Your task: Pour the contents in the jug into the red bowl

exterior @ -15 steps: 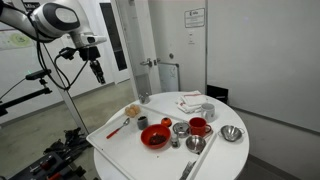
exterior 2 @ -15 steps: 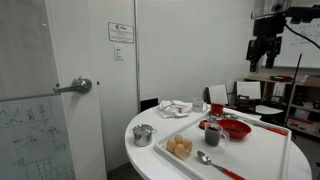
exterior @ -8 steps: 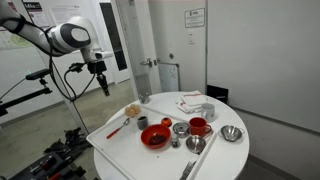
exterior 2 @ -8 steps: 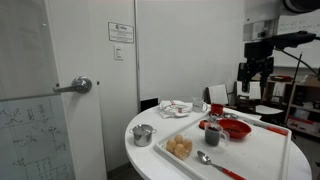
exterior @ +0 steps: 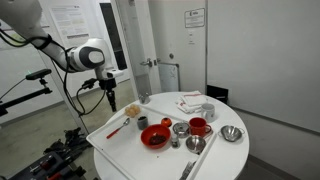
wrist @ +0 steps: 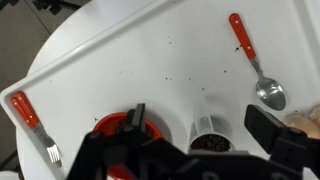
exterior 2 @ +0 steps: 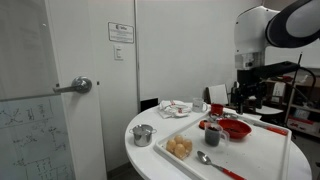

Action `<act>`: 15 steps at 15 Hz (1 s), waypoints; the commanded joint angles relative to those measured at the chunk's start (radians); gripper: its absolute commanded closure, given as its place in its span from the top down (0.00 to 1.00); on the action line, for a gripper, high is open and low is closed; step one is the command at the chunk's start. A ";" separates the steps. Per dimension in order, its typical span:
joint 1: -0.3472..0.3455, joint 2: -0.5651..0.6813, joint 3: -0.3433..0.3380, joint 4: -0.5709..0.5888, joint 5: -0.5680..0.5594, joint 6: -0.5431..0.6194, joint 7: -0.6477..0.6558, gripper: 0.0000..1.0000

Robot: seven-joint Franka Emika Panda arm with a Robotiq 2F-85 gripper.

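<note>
Next, my gripper needs to go to the jug's handle (exterior: 137, 122) (wrist: 202, 106), on the side toward the spoon, and close there.
The jug (wrist: 208, 128) is a small pale cup with dark contents, standing on the white tray (wrist: 150, 60). It also shows in both exterior views (exterior: 142, 122) (exterior 2: 212, 136). The wide red bowl (exterior: 155, 138) (exterior 2: 231, 128) stands right beside it. In the wrist view the red bowl (wrist: 112, 125) is mostly hidden behind my fingers. My gripper (wrist: 200, 125) is open and empty, with its fingers spread to either side of the jug but still well above it. In both exterior views the gripper (exterior: 110, 98) (exterior 2: 246, 95) hangs in the air at the table's edge.
A red-handled spoon (wrist: 256, 66) and a red-handled fork (wrist: 30, 122) lie on the tray. A pack of eggs, metal cups (exterior: 180, 129) (exterior 2: 143, 135), a red mug (exterior: 198, 126) and a metal bowl (exterior: 231, 133) share the round table.
The arm has swung down and in toward the table. The gripper has dropped from high above to a height still well above the table. Nothing on the table has moved.
</note>
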 commanded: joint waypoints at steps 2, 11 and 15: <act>0.034 0.093 -0.020 0.028 0.072 0.032 -0.080 1.00; 0.064 0.124 -0.038 0.030 0.162 0.022 -0.172 1.00; 0.107 0.252 -0.084 0.103 0.087 0.061 -0.086 1.00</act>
